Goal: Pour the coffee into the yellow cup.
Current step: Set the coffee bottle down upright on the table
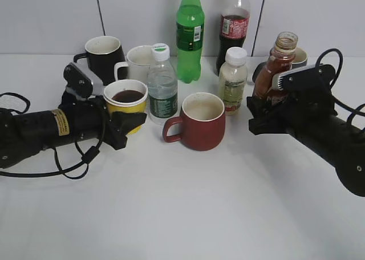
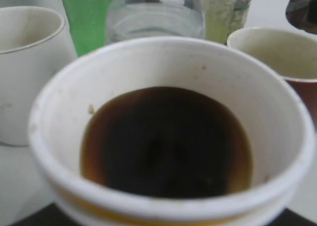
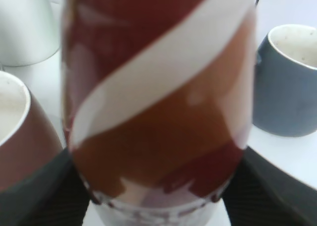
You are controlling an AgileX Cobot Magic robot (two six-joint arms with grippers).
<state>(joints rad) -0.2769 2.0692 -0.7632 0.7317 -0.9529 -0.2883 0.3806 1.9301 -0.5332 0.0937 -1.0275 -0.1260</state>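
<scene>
My left gripper is going to set the yellow cup down on the table (image 1: 126,133) just in front of the white mug.
The yellow cup (image 1: 130,107) has a white inside and holds dark coffee (image 2: 166,141); it fills the left wrist view (image 2: 163,62). My left gripper (image 1: 122,126) is raised a little above the table, its fingers on either side of the cup, shut on it. The coffee bottle (image 1: 278,60) has no cap and a brown and red label with a white stripe. It stands upright at the right and fills the right wrist view (image 3: 158,87). My right gripper (image 1: 263,113) is shut on its lower part, with dark fingers on both sides.
A red mug (image 1: 199,120) stands in the middle. A water bottle (image 1: 162,83), white mug (image 1: 137,63) and black mug (image 1: 104,55) crowd behind the yellow cup. A green bottle (image 1: 190,35), cola bottle (image 1: 235,23), pale drink bottle (image 1: 234,77) and grey-blue cup (image 3: 290,82) stand further back.
</scene>
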